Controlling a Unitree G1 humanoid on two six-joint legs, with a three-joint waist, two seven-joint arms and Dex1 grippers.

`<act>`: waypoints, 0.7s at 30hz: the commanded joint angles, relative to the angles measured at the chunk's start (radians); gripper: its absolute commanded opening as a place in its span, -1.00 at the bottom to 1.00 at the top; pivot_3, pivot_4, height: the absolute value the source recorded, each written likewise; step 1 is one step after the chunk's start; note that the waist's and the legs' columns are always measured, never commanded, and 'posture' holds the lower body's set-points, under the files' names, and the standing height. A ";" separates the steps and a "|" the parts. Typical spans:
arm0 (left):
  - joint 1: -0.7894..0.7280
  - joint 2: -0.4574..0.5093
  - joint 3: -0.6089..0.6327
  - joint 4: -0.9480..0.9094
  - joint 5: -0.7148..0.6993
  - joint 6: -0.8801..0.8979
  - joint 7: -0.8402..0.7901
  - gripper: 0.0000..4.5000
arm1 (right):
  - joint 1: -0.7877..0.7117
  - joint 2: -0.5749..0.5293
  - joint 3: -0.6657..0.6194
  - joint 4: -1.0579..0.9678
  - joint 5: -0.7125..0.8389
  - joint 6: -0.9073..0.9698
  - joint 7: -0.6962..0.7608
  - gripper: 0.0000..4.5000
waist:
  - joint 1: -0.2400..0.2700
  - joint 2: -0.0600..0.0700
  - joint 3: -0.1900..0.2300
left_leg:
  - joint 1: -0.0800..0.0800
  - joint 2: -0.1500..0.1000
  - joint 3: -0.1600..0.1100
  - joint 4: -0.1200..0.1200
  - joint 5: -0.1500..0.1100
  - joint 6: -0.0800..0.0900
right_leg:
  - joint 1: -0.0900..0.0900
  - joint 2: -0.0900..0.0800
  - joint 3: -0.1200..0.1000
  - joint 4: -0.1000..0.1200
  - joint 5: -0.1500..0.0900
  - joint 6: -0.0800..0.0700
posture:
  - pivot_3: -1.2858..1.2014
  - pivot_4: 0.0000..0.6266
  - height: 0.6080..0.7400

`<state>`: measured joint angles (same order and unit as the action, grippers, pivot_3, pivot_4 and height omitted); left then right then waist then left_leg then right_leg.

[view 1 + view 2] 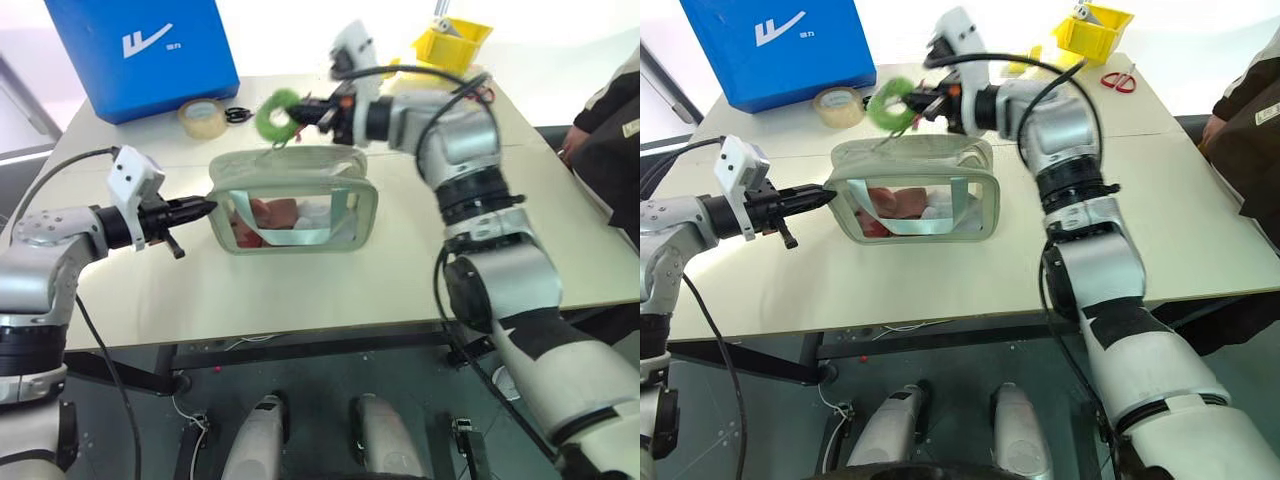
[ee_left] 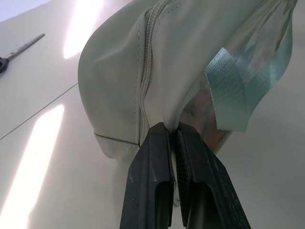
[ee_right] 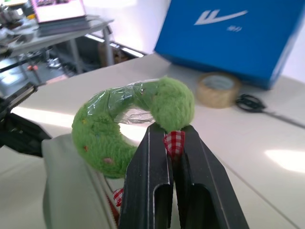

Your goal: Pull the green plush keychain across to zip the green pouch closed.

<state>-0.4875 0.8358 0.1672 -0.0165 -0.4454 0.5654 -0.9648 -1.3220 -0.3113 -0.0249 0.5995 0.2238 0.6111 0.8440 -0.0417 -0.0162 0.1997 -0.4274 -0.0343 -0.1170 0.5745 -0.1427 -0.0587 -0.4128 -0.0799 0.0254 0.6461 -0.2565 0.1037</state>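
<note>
Next, I let go of the green plush keychain with my right gripper, against the green pouch's end opposite my left gripper (image 1: 378,214).
The green pouch (image 1: 300,162) stands on the table (image 1: 300,290), its clear window facing me with reddish items inside and a light strap across it. My left gripper (image 1: 207,208) is shut on the pouch's left end beside the zipper (image 2: 145,71). The green plush keychain (image 1: 262,118), a fuzzy lime ring, hangs above the pouch's top towards its left end. My right gripper (image 3: 174,136) is shut on the red-checked tab at the keychain's (image 3: 102,133) base. That arm reaches in from the right, over the pouch.
A blue box (image 1: 145,50) stands at the back left, with a tape roll (image 1: 203,117) and black scissors (image 1: 237,114) in front of it. A yellow bin (image 1: 452,40) and red scissors (image 1: 1118,80) lie at the back right. A person (image 1: 610,140) sits at the table's right side.
</note>
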 commanded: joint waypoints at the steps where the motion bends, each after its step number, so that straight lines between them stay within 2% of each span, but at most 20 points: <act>1: -0.016 0.014 0.000 0.009 0.003 -0.008 -0.014 -1.00 | 0.064 -0.105 -0.075 -0.140 -0.009 0.041 -0.103 -0.99 | 0.000 0.000 0.000 | 0.000 0.000 0.000 0.000 0.000 0.000 | 0.000 0.000 0.000 0.000 0.000 0.000 | 0.03 -0.52 1.00; 6: -0.036 0.011 -0.015 0.036 0.015 -0.020 -0.025 -1.00 | 0.227 -0.215 -0.097 -0.266 -0.061 0.061 -0.232 -0.99 | -0.003 0.000 0.000 | 0.000 0.000 0.000 0.000 0.000 0.000 | 0.000 -0.001 0.000 0.000 0.000 -0.001 | 0.03 -0.52 1.00; 10: -0.064 0.010 -0.033 0.062 0.021 -0.028 -0.033 -1.00 | 0.342 -0.210 -0.156 -0.271 -0.069 0.058 -0.369 -0.99 | -0.005 0.000 0.000 | 0.000 0.000 0.001 0.000 0.000 0.000 | 0.000 0.000 0.001 0.000 0.000 -0.001 | 0.03 -0.52 1.00; 15: -0.072 0.018 -0.043 0.070 0.021 -0.034 -0.043 -1.00 | 0.457 -0.118 -0.167 -0.226 -0.048 0.033 -0.472 -0.99 | -0.004 0.000 0.000 | 0.000 0.000 0.001 0.001 0.000 0.000 | 0.001 0.000 0.001 0.000 0.000 -0.001 | 0.03 -0.52 1.00; 21: -0.079 0.025 -0.044 0.070 0.021 -0.031 -0.046 -1.00 | 0.575 0.107 -0.084 -0.261 -0.015 0.068 -0.507 -0.99 | -0.015 0.000 0.000 | 0.002 0.001 0.001 0.001 0.000 0.000 | 0.001 0.001 0.001 0.002 0.000 -0.001 | 0.03 -0.52 1.00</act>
<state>-0.5543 0.8399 0.1052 0.0586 -0.4312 0.5370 -1.0067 -0.7493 -0.2165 -0.1265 0.3764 0.1932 0.6674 0.3442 -0.0572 -0.0161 0.1997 -0.4256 -0.0329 -0.1164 0.5756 -0.1425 -0.0583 -0.4115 -0.0784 0.0261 0.6477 -0.2566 0.1031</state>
